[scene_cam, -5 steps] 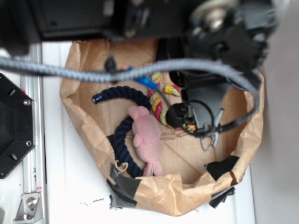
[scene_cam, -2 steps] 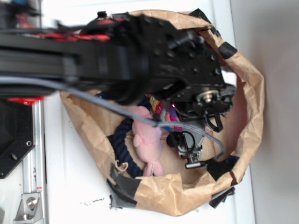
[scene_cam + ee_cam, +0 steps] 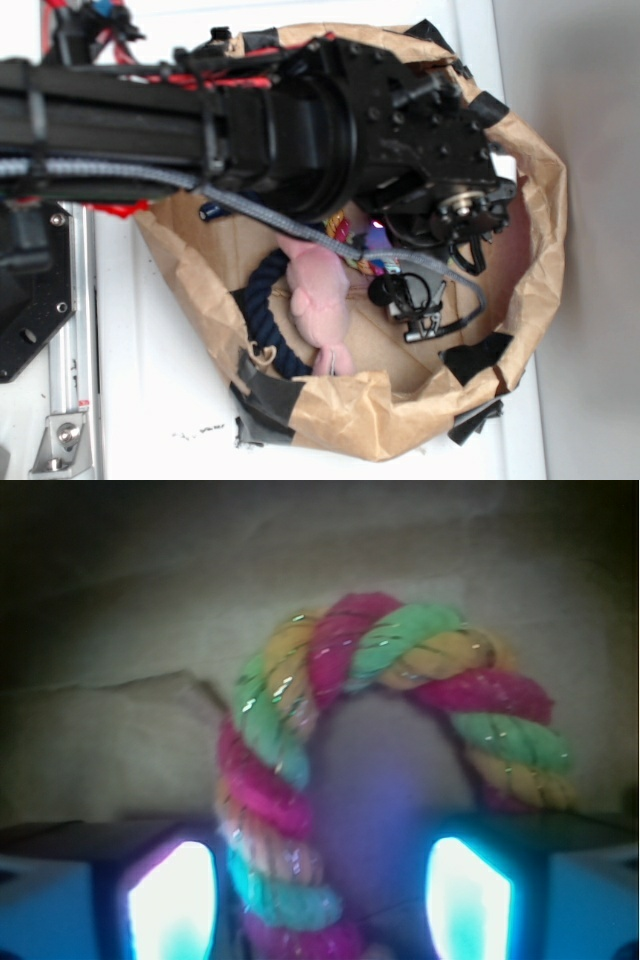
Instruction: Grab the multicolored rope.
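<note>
The leg of the multicolored rope lies beside a fingertip, off the center of my open gripper, so I will move toward the leg and close around its upper pink band [image 3: 262, 792].
The multicolored rope [image 3: 270, 780], twisted from pink, yellow and green strands, curves in an arch on the brown paper in the wrist view. Its left leg runs down between my fingers, nearer the left fingertip [image 3: 170, 900] than the right one [image 3: 468, 905]. My gripper [image 3: 318, 900] is open, with a wide gap on the right side of the rope. In the exterior view only a short bit of the multicolored rope [image 3: 341, 228] shows under the black arm [image 3: 400, 150], which hides the fingers.
Everything lies inside a crumpled brown paper bag [image 3: 535, 250] with tall walls. A navy rope [image 3: 262, 300] and a pink plush bunny [image 3: 320, 295] lie to the left of the gripper. A metal clip [image 3: 420, 322] is part of the gripper's camera mount.
The arm has swung over the bag and come down onto the multicolored rope, covering most of it. In the last half second it shifted slightly right.
</note>
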You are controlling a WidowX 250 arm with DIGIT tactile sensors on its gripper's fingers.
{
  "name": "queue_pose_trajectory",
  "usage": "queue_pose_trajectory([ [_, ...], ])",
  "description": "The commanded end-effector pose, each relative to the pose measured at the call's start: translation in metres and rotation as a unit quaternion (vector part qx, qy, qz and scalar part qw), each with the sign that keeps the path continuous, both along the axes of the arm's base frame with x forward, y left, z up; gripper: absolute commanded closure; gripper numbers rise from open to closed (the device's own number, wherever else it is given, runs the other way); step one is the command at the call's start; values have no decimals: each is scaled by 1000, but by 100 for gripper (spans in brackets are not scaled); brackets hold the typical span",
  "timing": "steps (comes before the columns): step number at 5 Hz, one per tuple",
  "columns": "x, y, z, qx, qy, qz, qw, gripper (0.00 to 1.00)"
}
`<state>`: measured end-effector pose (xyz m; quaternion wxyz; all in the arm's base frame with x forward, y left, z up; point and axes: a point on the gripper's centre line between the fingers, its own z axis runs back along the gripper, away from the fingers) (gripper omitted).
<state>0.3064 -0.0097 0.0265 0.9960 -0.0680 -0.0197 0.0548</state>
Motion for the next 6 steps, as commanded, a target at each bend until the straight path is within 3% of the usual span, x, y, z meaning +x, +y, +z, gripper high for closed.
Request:
queue_pose_trajectory([
  [1, -4, -19, -11, 21, -3, -21, 1000, 100],
  [2, -18, -37, -8, 21, -5, -35, 999, 18],
  [3, -15, -45, -8, 17, -9, -30, 999, 0],
  [5, 0, -45, -24, 25, 4, -21, 999, 0],
  [6, 12, -40, -32, 29, 10, -5, 1000, 100],
])
